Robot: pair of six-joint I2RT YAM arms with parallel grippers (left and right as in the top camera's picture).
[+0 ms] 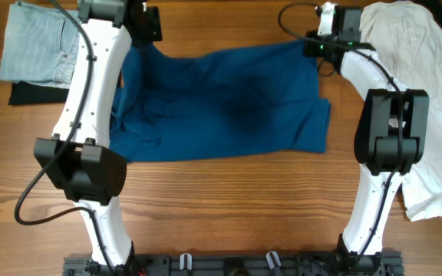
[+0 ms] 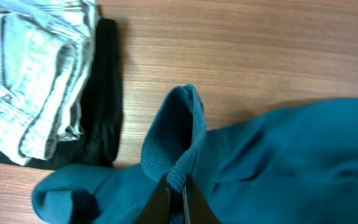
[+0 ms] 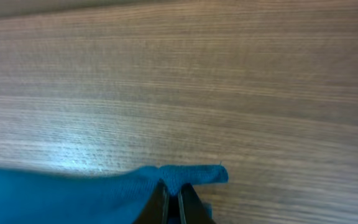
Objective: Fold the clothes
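Observation:
I should next bring the blue shirt's corner back toward my base with my right gripper and let go of it in the air, at the shirt's right edge [image 1: 348,110].
A blue shirt [image 1: 221,100] lies spread across the middle of the wooden table. My left gripper [image 1: 140,40] is shut on its far left corner, seen in the left wrist view [image 2: 176,186] pinching a ribbed blue edge [image 2: 173,143]. My right gripper [image 1: 318,47] is shut on the far right corner, seen in the right wrist view [image 3: 173,194] pinching a small fold of blue cloth [image 3: 191,174] just above the wood.
Folded light jeans [image 1: 37,42] lie on a black garment [image 1: 33,93] at the far left, also in the left wrist view [image 2: 30,81]. A rumpled white garment [image 1: 428,84] covers the right side. Bare wood [image 1: 229,199] lies in front of the shirt.

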